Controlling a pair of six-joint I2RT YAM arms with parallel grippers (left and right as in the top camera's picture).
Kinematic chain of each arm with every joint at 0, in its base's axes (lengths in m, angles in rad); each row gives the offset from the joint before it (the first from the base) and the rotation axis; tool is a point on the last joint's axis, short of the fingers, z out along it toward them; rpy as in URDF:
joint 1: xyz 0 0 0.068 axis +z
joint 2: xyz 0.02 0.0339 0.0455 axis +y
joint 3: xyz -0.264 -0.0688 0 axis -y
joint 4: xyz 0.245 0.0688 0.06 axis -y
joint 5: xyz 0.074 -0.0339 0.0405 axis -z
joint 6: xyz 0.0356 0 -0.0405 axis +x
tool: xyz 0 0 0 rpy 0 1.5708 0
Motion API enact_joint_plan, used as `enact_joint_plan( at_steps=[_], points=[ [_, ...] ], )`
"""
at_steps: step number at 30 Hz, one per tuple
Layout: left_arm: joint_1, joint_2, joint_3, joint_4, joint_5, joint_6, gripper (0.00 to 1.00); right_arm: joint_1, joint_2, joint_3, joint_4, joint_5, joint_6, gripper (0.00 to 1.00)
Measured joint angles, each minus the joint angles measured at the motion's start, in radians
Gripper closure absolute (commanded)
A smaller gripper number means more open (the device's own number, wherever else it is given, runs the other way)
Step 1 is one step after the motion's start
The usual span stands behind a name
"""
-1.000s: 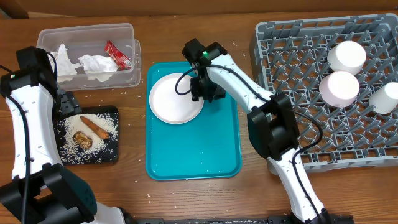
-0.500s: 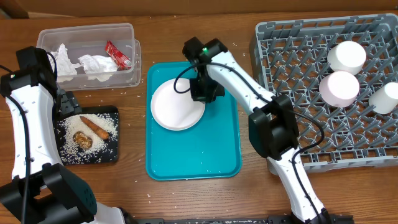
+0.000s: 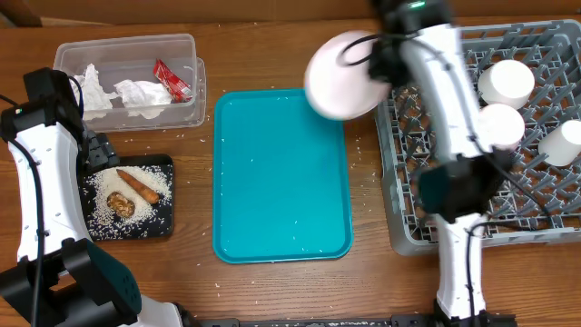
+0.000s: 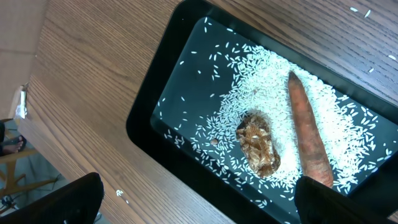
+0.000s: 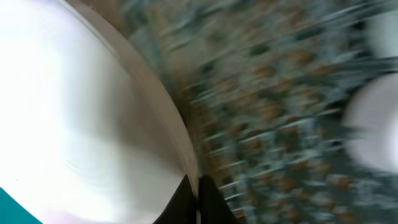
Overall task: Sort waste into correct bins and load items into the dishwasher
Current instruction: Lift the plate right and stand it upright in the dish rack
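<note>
Next, I let go of the large white plate with my right gripper between the far white bowl and the rack's tray-side edge (image 3: pixel 425 76) (image 5: pixel 233 81).
My right gripper (image 3: pixel 385 62) is shut on the rim of the large white plate (image 3: pixel 341 74) and holds it in the air, tilted, by the left edge of the grey dish rack (image 3: pixel 536 195). In the right wrist view the fingers (image 5: pixel 198 194) pinch the plate (image 5: pixel 74 124) against a blurred rack. My left gripper (image 4: pixel 199 208) hangs open above the black tray (image 4: pixel 149 106), which holds rice (image 4: pixel 249 81), a carrot piece (image 4: pixel 308 137) and a brown lump (image 4: pixel 258 143). The clear tub (image 3: pixel 198 91) contains white napkins (image 3: pixel 136 93) and a red wrapper (image 3: pixel 171 80).
A bare teal serving tray (image 3: pixel 281 182) lies at the middle of the table. Two white bowls (image 3: pixel 506 82) (image 3: pixel 496 128) and a white cup (image 3: pixel 563 142) sit in the rack's right half. Loose rice grains are scattered on the wood around the trays.
The right gripper closed on the plate's rim, lifted it off the teal tray and swung it up and right to the rack's edge. The left arm has not moved.
</note>
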Motion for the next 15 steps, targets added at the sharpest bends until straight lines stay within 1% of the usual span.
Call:
enact_joint_plan(
  at_steps=[6, 12, 15],
  points=[
    [0.000, 0.000, 0.000, 0.000, 0.002, 0.000, 0.00, -0.093, -0.045, 0.009, -0.003, 0.210, 0.013, 0.96],
    [0.000, 0.000, 0.000, 0.000, 0.002, 0.000, 0.00, -0.097, -0.044, 0.009, 0.000, 0.403, 0.031, 0.96],
    [0.000, 0.000, 0.000, 0.000, 0.002, 0.000, 0.00, -0.097, -0.044, 0.009, 0.029, 0.472, 0.034, 0.96]
  ],
)
